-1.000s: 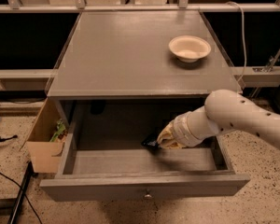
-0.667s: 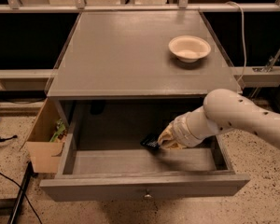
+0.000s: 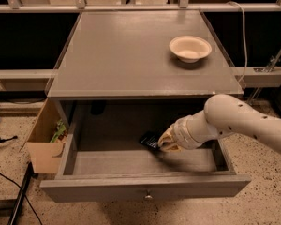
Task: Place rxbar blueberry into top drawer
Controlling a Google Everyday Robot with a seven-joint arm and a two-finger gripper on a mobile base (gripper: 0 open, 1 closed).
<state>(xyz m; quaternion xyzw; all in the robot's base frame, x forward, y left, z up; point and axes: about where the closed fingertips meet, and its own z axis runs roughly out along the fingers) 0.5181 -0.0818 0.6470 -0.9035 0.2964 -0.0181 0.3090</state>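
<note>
I should open my gripper and let go of the rxbar blueberry near the middle of the top drawer's bottom [image 3: 151, 138], straight behind the round knob.
The top drawer [image 3: 107, 187] is pulled open below the grey tabletop, its small round knob at the front. My gripper [image 3: 162, 143] reaches in from the right on the white arm and sits inside the drawer, right of centre. It is shut on the rxbar blueberry [image 3: 149, 139], a small dark wrapper that sticks out to the left of the fingertips, tilted, just above the drawer floor. The gripper fingers hide the right end of the bar.
A cream round bowl [image 3: 190, 48] stands on the tabletop [image 3: 126, 55] at the back right. An open brown cardboard box [image 3: 43, 150] with some items in it sits on the floor left of the drawer. Cables lie on the floor at the left.
The gripper and the bar have stayed in nearly the same spot inside the drawer, shifting only slightly. Nothing else has moved.
</note>
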